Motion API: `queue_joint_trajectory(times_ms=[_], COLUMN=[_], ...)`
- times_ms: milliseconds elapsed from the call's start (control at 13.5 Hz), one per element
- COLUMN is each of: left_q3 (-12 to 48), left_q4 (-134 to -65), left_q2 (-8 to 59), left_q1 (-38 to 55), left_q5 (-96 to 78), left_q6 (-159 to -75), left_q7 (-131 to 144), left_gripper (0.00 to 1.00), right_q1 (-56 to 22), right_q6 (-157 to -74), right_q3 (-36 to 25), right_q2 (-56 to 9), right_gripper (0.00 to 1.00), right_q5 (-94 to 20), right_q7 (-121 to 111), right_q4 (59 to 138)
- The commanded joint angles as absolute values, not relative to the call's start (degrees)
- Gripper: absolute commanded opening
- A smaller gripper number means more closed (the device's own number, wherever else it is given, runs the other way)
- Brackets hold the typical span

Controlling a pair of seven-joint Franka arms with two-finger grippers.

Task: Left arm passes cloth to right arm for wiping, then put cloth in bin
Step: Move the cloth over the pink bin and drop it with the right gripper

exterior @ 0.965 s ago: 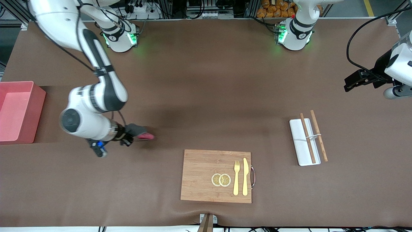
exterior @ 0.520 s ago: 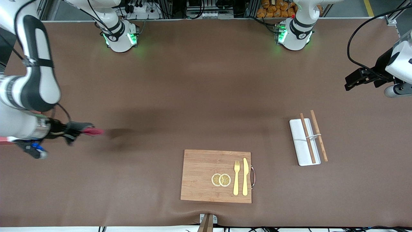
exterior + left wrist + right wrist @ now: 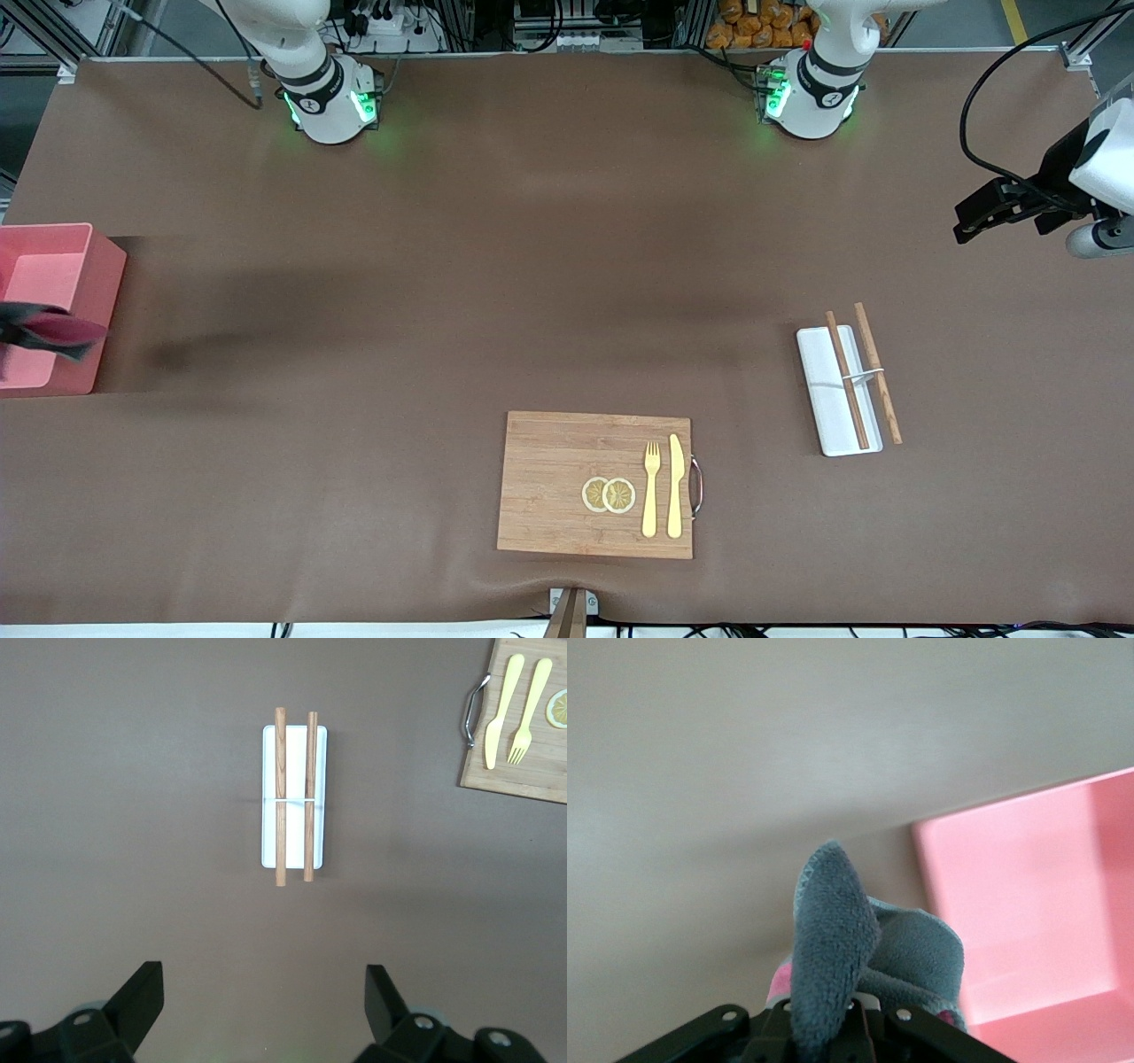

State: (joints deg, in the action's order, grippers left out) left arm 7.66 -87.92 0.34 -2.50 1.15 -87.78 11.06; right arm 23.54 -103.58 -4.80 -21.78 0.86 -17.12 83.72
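Next, I let go of the cloth, now hanging above the table beside the pink bin, with my right gripper inside the pink bin (image 3: 36,346), by the side of the bin nearest the wooden board.
The dark grey cloth (image 3: 51,330), pink-red on its underside, hangs in the air beside the pink bin (image 3: 106,292) at the right arm's end of the table. My right gripper (image 3: 819,1020) is shut on the cloth (image 3: 837,939), which bunches up between its fingers, and the bin (image 3: 1028,895) lies lower down, just to one side. In the front view that arm is almost wholly out of frame. My left gripper (image 3: 970,221) waits open and holds nothing, up over the left arm's end of the table. Its fingers (image 3: 140,1003) stand wide apart over bare table.
A white tray (image 3: 824,403) with two wooden sticks (image 3: 877,372) across it lies toward the left arm's end; the left wrist view shows the tray (image 3: 270,797) too. A wooden board (image 3: 549,483) with a fork, knife and lemon slices sits near the front edge.
The right arm has swung the cloth away from the table's middle, across to beside the bin, and has almost left the front view. The left arm has drifted slightly.
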Motion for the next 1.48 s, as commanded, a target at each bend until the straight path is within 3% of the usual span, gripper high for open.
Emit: queue_joint_trajectory(times_ms=[0, 520, 594, 742, 1410], left_q3=[8.0, 8.0, 8.0, 8.0, 8.2], left_q4=[-89.4, -89.6, -89.6, -89.7, -90.0], left_q2=[-1.2, -1.0, -1.1, -1.1, -1.1], left_q1=[-3.2, -3.1, -3.0, -3.1, -3.1], left_q5=[0.6, 0.6, 0.6, 0.6, 0.6], left_q6=[-87.6, -87.7, -87.7, -87.8, -87.9], left_q7=[9.8, 9.8, 9.8, 9.8, 9.9], left_gripper=[1.0, 1.0, 1.0, 1.0, 1.0], right_q1=[30.9, 37.8, 37.9, 37.9, 37.1], right_q6=[-103.3, -115.9, -117.5, -117.7, -115.6], right_q3=[-3.3, -3.2, -3.3, -3.3, -2.9], right_q2=[-24.4, -35.0, -36.6, -37.3, -34.3], right_gripper=[0.0, 0.0, 0.09, 1.0, 1.0], right_q5=[2.5, 1.5, 1.5, 1.8, 1.6], right_q7=[-30.1, -43.7, -43.5, -43.7, -42.9], right_q4=[81.5, 81.9, 81.8, 81.8, 81.7])
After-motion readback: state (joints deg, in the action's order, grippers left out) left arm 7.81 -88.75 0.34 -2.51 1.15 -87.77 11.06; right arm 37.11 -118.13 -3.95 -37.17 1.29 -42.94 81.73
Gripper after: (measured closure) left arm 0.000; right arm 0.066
